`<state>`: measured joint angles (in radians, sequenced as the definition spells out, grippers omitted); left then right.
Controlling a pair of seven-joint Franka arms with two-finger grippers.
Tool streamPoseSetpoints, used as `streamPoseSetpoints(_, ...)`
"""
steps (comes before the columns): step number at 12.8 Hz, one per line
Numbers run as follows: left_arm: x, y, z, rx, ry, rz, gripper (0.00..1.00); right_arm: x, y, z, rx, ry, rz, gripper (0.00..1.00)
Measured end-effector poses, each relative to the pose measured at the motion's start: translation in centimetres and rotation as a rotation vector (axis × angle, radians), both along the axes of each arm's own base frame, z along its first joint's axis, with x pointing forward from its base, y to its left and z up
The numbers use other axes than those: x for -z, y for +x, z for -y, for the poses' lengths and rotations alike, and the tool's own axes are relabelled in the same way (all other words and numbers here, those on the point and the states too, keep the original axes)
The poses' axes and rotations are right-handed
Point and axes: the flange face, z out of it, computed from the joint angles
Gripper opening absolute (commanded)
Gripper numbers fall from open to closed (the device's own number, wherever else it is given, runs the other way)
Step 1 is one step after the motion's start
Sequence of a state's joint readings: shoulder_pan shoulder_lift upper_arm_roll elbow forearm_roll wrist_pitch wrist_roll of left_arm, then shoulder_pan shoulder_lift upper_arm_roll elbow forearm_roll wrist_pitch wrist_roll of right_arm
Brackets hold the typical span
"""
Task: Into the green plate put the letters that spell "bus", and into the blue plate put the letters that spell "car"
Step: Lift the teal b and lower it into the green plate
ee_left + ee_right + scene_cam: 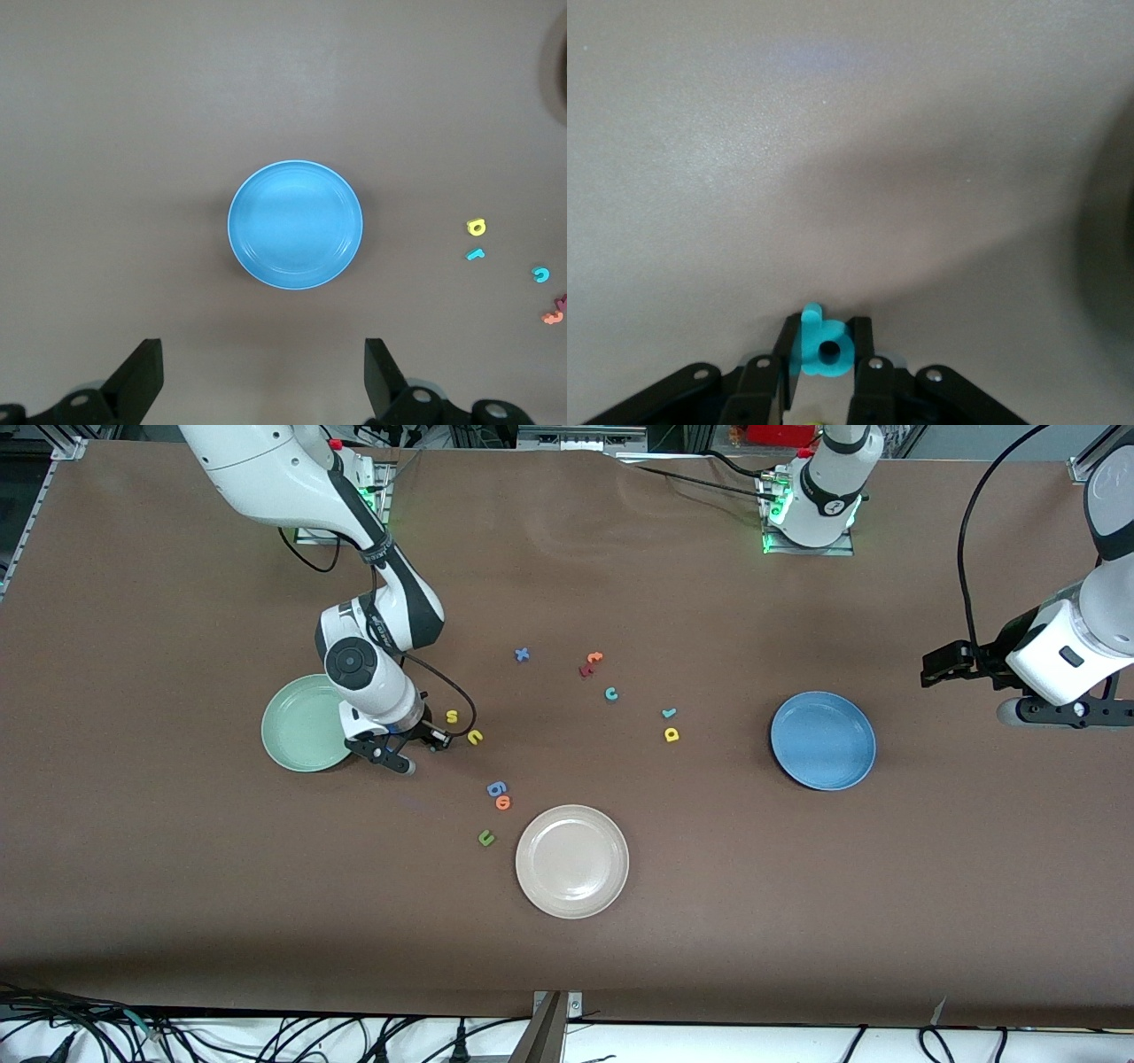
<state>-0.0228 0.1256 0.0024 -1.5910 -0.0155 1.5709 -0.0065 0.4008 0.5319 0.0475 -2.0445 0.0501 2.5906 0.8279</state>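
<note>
I should use my right gripper to release the teal "b" close to the middle of the green plate [304,714].
My right gripper [400,751] is low at the table beside the green plate [301,726], shut on the teal "b" [812,343], which sits between its fingers [862,341]. The gripper hides the "b" in the front view. The yellow "s" [452,716] and yellow "u" [475,737] lie just beside it. The teal "c" [611,693], teal "r" [669,713] and yellow "a" [671,734] lie mid-table, toward the blue plate [822,740]. My left gripper [941,666] waits open at the left arm's end of the table, looking down on the blue plate [295,224].
A cream-white plate [571,861] sits nearer the front camera. Stray letters: blue "x" [522,654], orange "t" [594,657], a dark red letter [586,670], blue "g" [496,788], an orange letter [504,802], green "u" [485,837].
</note>
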Motion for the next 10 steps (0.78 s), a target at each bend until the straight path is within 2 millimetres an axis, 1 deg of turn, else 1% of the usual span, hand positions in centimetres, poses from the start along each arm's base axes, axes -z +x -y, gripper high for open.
streamPoseSetpoints(3,0.0,0.0,0.0,0.0,0.0,0.0,1.0,-0.1,0.0,-0.1,-0.003,-0.014,-0.035,0.0)
streamPoseSetpoints(4,0.0,0.0,0.0,0.0,0.0,0.0,1.0,-0.5,0.3,-0.1,-0.004,-0.027,-0.067,0.0)
streamPoseSetpoints(5,0.0,0.0,0.0,0.0,0.0,0.0,1.0,-1.5,0.8,-0.1,-0.002,-0.042,-0.102,0.0)
streamPoseSetpoints(6,0.0,0.0,0.0,0.0,0.0,0.0,1.0,-3.0,1.7,0.4,0.001,-0.058,-0.136,0.0)
streamPoseSetpoints(7,0.0,0.0,0.0,0.0,0.0,0.0,1.0,-4.8,2.6,1.4,-0.006,-0.069,-0.163,0.0)
streamPoseSetpoints(8,0.0,0.0,0.0,0.0,0.0,0.0,1.0,-6.5,3.2,2.9,-0.025,-0.072,-0.182,0.0)
streamPoseSetpoints(9,0.0,0.0,0.0,0.0,0.0,0.0,1.0,-7.8,3.8,5.0,-0.052,-0.072,-0.202,0.0)
streamPoseSetpoints(10,0.0,0.0,0.0,0.0,0.0,0.0,1.0,-8.6,4.2,7.5,-0.085,-0.075,-0.223,0.0)
